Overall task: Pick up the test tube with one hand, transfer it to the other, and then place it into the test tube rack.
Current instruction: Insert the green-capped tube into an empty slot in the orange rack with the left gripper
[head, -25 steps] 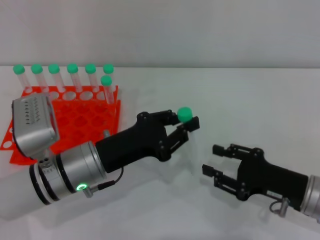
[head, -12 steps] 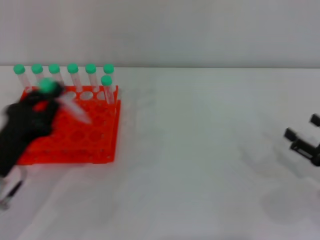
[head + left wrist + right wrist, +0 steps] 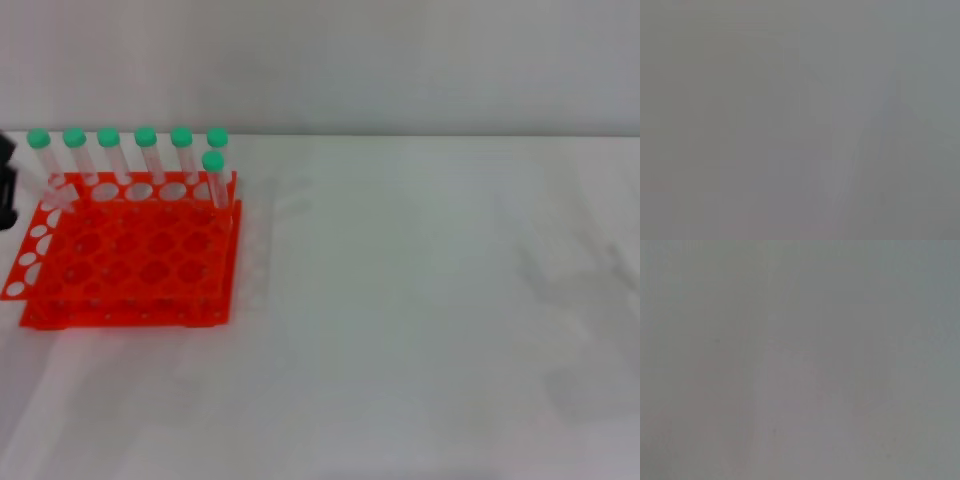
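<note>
Next, I release the test tube from my left gripper in the empty rack hole [image 3: 174, 191] next to the front green-capped tube.
The orange-red test tube rack [image 3: 130, 250] stands on the white table at the left in the head view. Several green-capped test tubes [image 3: 145, 150] stand upright along its back row, and one more [image 3: 213, 175] stands just in front of them at the right end. Only a black sliver of my left gripper [image 3: 6, 185] shows at the frame's left edge, beside the rack's back left corner. A slanted clear tube end [image 3: 60, 196] shows next to it, over the rack's back left holes; its cap is hidden. My right gripper is out of view. Both wrist views show only plain grey.
The white table [image 3: 430, 300] stretches to the right of the rack. A pale wall runs along the back.
My left gripper, with the tube, has swept left from over the rack to the frame's left edge. My right gripper has left the view on the right.
</note>
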{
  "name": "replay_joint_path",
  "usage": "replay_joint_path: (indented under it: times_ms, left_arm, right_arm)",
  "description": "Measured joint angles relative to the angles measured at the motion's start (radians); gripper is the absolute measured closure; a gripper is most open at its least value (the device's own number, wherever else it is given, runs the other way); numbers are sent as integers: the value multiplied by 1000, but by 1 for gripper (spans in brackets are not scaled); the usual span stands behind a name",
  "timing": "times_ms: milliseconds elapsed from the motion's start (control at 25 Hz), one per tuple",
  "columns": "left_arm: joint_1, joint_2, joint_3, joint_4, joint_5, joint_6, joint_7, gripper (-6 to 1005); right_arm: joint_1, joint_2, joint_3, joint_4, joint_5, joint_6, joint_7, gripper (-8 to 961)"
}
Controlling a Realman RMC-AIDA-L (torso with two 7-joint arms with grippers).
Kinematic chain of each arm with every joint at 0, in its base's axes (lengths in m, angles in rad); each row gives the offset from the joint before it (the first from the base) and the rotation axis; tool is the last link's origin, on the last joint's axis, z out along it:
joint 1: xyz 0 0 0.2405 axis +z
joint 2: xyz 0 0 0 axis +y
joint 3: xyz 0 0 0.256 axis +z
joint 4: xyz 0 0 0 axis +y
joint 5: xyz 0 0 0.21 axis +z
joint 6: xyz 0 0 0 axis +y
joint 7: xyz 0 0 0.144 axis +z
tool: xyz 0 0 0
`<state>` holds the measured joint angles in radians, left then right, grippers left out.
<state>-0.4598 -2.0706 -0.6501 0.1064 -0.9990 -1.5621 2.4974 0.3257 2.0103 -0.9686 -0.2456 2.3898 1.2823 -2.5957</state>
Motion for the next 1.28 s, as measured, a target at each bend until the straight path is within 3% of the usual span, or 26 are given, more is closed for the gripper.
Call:
replay_joint_path:
  times_ms: [160, 400, 760, 1280]
  left_arm:
    - [-90, 4, 3, -1, -2, 106, 26, 756]
    - [-172, -1, 16, -8, 6, 202, 50, 752]
    - [-182, -6, 37, -118, 7, 334, 158, 747]
    - [-203, -8, 36, -158, 8, 459, 177, 738]
  right_arm:
    - [16, 1, 11, 3, 0, 1, 0, 94]
    - [49, 5, 5, 36, -6, 2, -1, 94]
    - [58, 12, -4, 47, -7, 3, -1, 94]
    - [66, 11, -2, 46, -8, 3, -1, 94]
